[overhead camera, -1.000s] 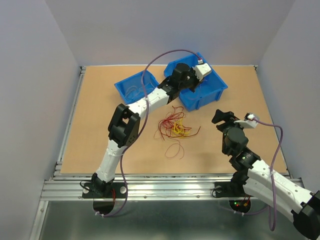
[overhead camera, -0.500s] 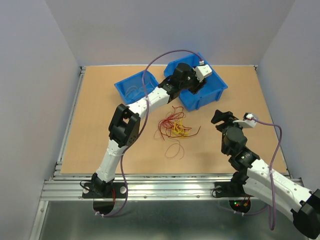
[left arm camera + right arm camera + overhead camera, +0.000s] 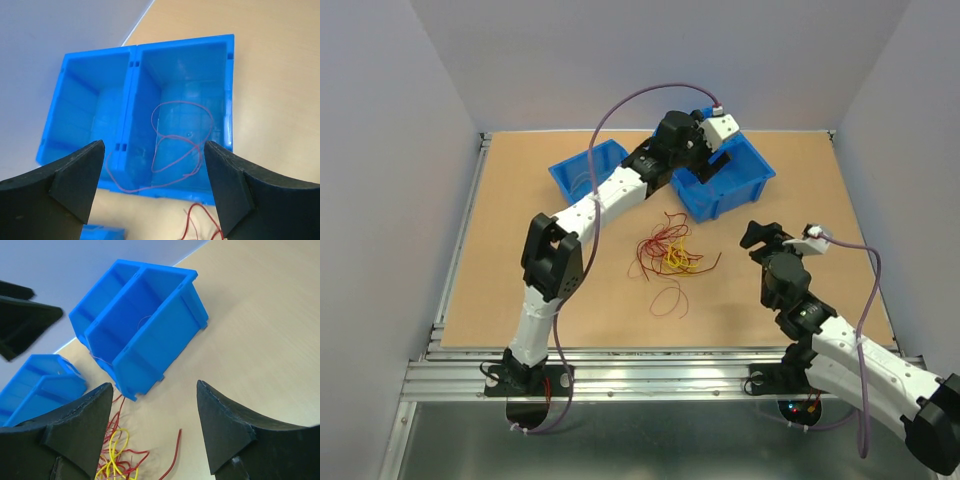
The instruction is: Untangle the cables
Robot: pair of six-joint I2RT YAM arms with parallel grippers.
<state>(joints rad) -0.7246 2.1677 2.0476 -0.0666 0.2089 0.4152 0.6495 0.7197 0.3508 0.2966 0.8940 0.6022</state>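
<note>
The robot's right gripper should close on the far end [image 3: 674, 279] of the thin pink loop, at the point where it joins the red and yellow tangle.
The cables [image 3: 668, 252] lie as a red and yellow tangle mid-table, with one thin pink loop [image 3: 668, 298] reaching out of it, nearer me. In the left wrist view, one thin pink cable [image 3: 177, 137] lies in a blue bin [image 3: 185, 42] and drapes over its near wall. My left gripper [image 3: 706, 168] hangs open above that bin [image 3: 745, 185], its jaws [image 3: 154, 145] wide and empty. Standing right of the tangle is my right gripper [image 3: 760, 235], open [image 3: 154, 385] and holding nothing; the tangle [image 3: 117, 450] shows by its left finger.
A second blue bin [image 3: 582, 172] sits left of the first, with fine wire inside. Both bins [image 3: 145, 350] stand at the back of the wooden table, behind the tangle. A metal rail [image 3: 650, 365] runs along the near edge. Grey walls close in the sides.
My left gripper has opened and risen above the right bin, and its arm has swung slightly left. The right arm has barely moved.
</note>
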